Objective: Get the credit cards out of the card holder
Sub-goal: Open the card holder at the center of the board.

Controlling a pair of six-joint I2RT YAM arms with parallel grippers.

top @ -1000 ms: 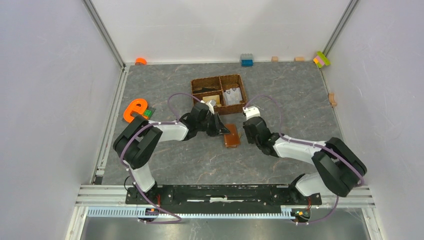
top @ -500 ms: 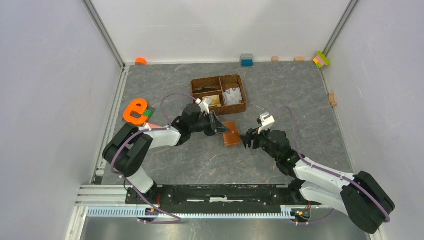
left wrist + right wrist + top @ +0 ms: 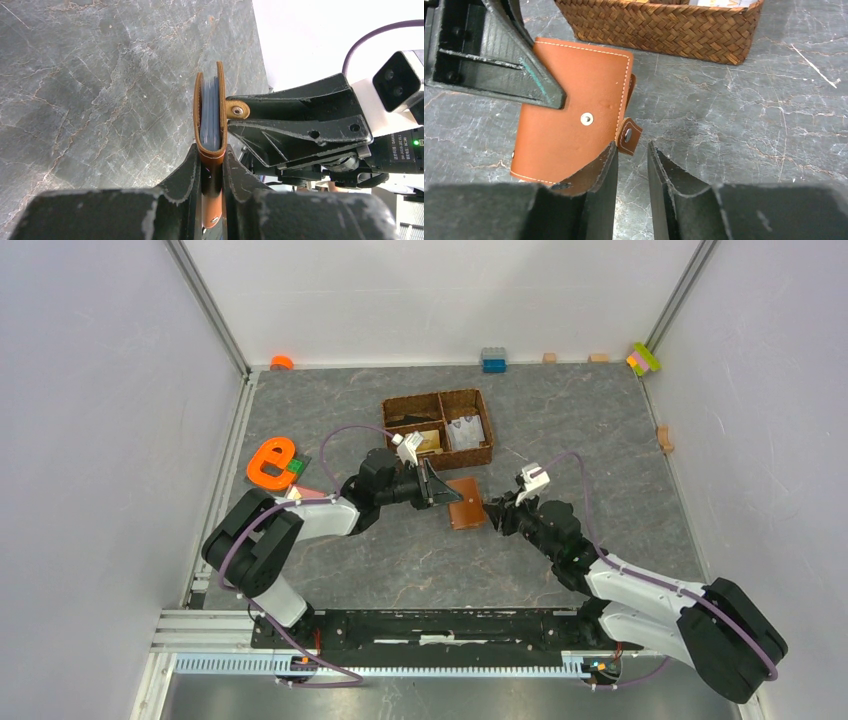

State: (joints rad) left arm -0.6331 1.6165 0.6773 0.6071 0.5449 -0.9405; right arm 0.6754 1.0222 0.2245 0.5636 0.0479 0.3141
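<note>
The narrow gap of the robot's right gripper is right at the snap tab, so that right gripper should close next and grab the card holder by its snap tab.
The card holder (image 3: 465, 503) is a brown leather wallet, folded shut and held on edge above the table. My left gripper (image 3: 441, 496) is shut on its spine end, which shows in the left wrist view (image 3: 211, 167). Grey-blue inner leaves (image 3: 210, 107) show between the covers; I cannot make out single cards there. My right gripper (image 3: 491, 512) is open by a narrow gap, just right of the wallet. In the right wrist view its fingertips (image 3: 613, 150) stand at the wallet's loose snap tab (image 3: 628, 136), with the tab between them.
A brown woven basket (image 3: 437, 395) stands just behind the wallet, also seen in the right wrist view (image 3: 659, 25). It holds a gold-tan flat piece (image 3: 427, 440) and pale flat pieces (image 3: 466, 430) that look like cards. An orange letter toy (image 3: 268, 460) lies left; small blocks line the back wall.
My right gripper has risen beside the wallet and now reaches it from the right. My left gripper has lifted the wallet slightly and holds it on edge.
</note>
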